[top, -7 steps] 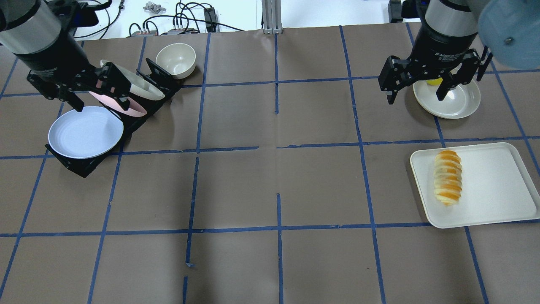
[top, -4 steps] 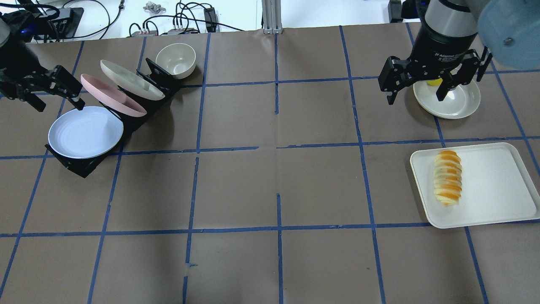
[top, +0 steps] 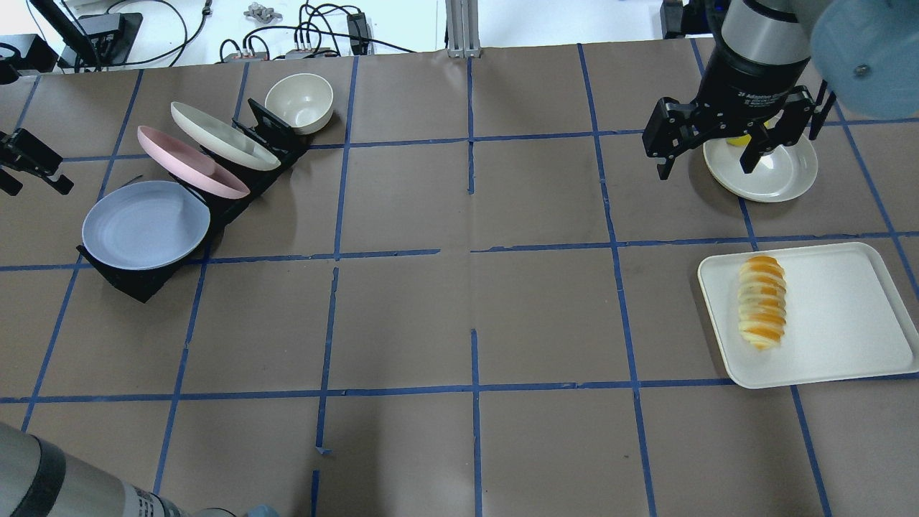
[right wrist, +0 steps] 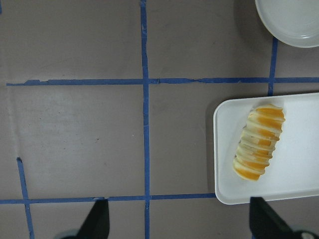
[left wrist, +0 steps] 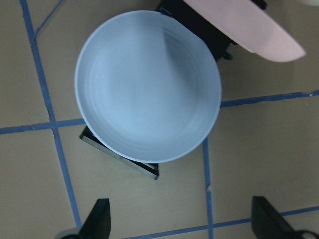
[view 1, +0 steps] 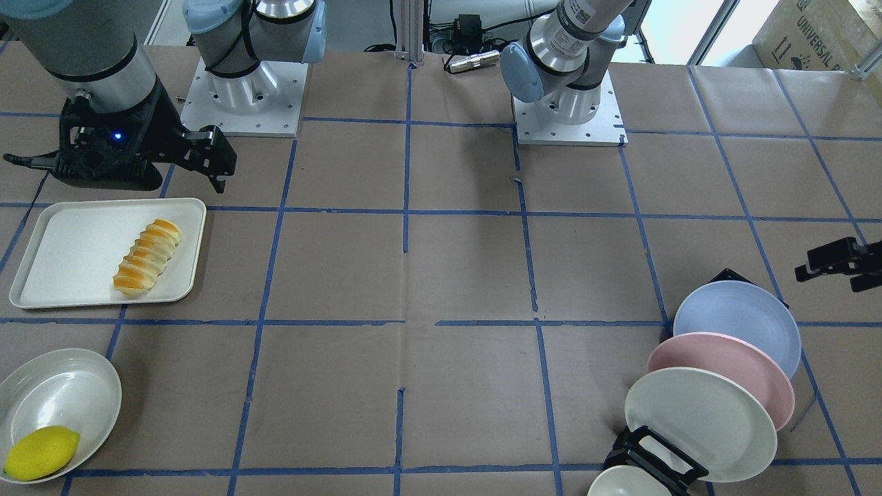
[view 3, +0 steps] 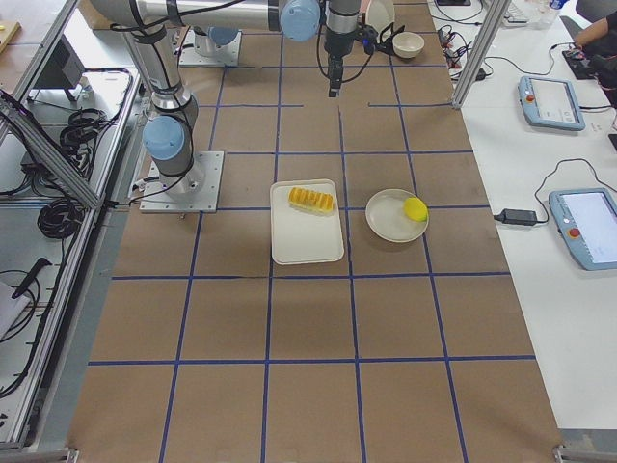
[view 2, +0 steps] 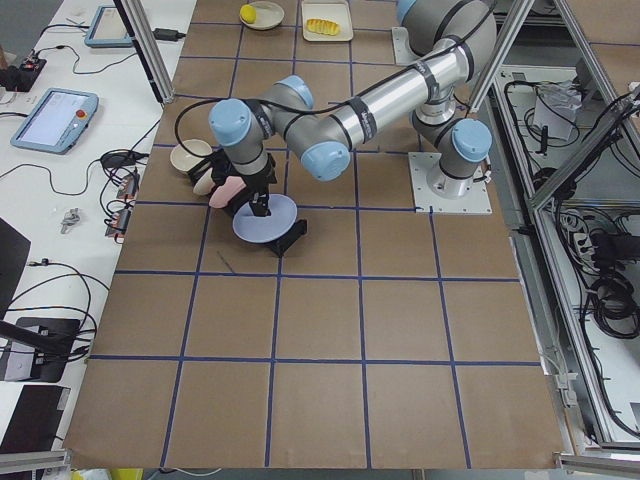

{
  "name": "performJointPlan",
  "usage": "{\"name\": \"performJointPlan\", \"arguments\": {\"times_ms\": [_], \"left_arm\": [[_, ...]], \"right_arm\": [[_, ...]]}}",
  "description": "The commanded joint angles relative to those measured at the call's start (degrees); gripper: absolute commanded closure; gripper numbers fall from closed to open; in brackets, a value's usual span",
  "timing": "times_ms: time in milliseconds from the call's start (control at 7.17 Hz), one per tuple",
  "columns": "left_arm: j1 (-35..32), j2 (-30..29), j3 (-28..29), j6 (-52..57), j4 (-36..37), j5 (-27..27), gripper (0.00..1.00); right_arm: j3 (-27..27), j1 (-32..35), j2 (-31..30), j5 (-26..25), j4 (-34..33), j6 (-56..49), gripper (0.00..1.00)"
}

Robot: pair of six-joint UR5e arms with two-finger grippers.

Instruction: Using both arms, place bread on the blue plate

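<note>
The blue plate's rim (view 1: 798,337) (left wrist: 77,85) on the side farthest from the white tray is next for my left gripper, which should go there and close.
The bread (top: 762,301) lies crosswise on the left part of a white tray (top: 840,323); it also shows in the right wrist view (right wrist: 259,149). The blue plate (top: 145,224) leans in the front slot of a black rack (top: 136,281), and takes up the upper middle of the left wrist view (left wrist: 147,87). My left gripper (top: 21,171) is open and empty, high up at the view's left edge, beside the plate. My right gripper (top: 707,164) is open and empty, hovering beyond the tray, apart from the bread.
A pink plate (top: 190,161) and a cream plate (top: 222,136) stand in the rack behind the blue one. A cream bowl (top: 299,100) sits past the rack. A cream dish (top: 779,172) with a lemon (view 1: 40,451) lies past the tray.
My left gripper has swung away from over the rack to the overhead view's left edge, uncovering the pink and cream plates. My right gripper has hardly moved. Bread and plates are unmoved.
</note>
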Motion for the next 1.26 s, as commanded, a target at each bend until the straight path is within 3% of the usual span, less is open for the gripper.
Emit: {"name": "performJointPlan", "arguments": {"times_ms": [0,140,419,698,837,1116], "left_arm": [[1.33,-10.85,8.19,2.61,0.31,-0.64,0.0],[1.24,-13.68,9.0,2.61,0.31,-2.99,0.0],[0.63,-16.42,8.31,2.17,0.31,-4.15,0.0],[0.89,-16.78,6.56,2.0,-0.48,-4.87,0.07],[0.98,-16.69,5.68,1.74,-0.57,-4.86,0.28],[0.98,-16.34,6.72,1.56,-2.23,-4.78,0.83]], "right_arm": [[1.73,-1.49,0.58,-0.09,-0.05,-0.48,0.09],[4.01,-4.02,0.5,-0.44,-2.92,-1.87,0.11],[16.71,-16.46,-0.11,-0.62,-16.68,-13.97,0.09],[28.5,-23.1,0.23,0.09,-30.74,-14.54,0.09],[30.82,-23.38,0.32,0.35,-32.55,-14.46,0.09],[30.93,-23.64,3.81,0.35,-35.89,-14.28,0.09]]}}
